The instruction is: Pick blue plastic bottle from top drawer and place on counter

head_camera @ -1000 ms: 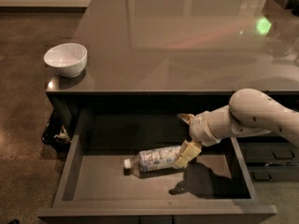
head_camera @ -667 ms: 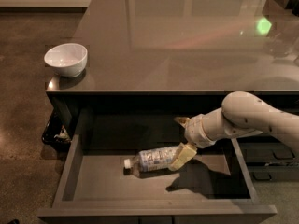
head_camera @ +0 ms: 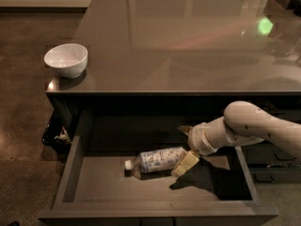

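The blue plastic bottle has a white cap, and my gripper should close on the base end (head_camera: 180, 155) of the bottle, at the opposite end from that cap.
The blue plastic bottle (head_camera: 157, 160) lies on its side on the floor of the open top drawer (head_camera: 103, 185), with its white cap pointing left. My gripper (head_camera: 181, 149) reaches in from the right at the bottle's base end. One pale finger (head_camera: 185, 164) lies in front of the bottle and the other (head_camera: 184, 129) behind it, so the jaws stand open around the base. The glossy counter (head_camera: 188, 46) stretches above the drawer.
A white bowl (head_camera: 66, 59) stands on the counter's front left corner. A green light reflection (head_camera: 265, 25) shows at the counter's far right. Smaller dark drawers (head_camera: 273, 161) lie to the right behind my arm. A dark object (head_camera: 55, 134) sits on the floor left of the drawer.
My arm has shifted a little to the left and lower, bringing the gripper closer around the bottle's base. The bottle has not moved.
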`<state>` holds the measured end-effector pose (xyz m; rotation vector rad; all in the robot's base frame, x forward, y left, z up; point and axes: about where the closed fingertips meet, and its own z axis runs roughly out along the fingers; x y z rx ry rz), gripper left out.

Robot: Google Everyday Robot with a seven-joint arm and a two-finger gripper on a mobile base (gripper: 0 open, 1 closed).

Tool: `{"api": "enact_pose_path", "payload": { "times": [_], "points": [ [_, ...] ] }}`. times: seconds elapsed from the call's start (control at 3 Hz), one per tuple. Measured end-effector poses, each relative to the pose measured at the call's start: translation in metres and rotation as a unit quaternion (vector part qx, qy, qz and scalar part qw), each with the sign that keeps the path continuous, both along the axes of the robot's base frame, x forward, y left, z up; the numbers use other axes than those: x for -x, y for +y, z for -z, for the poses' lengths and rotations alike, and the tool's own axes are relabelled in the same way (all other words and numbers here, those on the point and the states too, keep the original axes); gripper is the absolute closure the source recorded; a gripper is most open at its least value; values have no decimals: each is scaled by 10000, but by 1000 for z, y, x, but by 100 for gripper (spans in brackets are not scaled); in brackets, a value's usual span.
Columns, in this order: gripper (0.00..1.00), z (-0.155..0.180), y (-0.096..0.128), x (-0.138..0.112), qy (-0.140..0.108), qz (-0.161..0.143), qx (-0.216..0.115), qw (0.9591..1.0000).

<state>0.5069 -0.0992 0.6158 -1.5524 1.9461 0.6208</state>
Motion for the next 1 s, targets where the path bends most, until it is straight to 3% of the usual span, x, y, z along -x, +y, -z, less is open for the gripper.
{"api": "enact_pose_path", "payload": {
  "times": [0.67,1.0],
  "points": [
    [0,23,8,3,244,-42,-347,9991],
    [0,17,31,0,94,-250,-312,9992]
  ]
}}
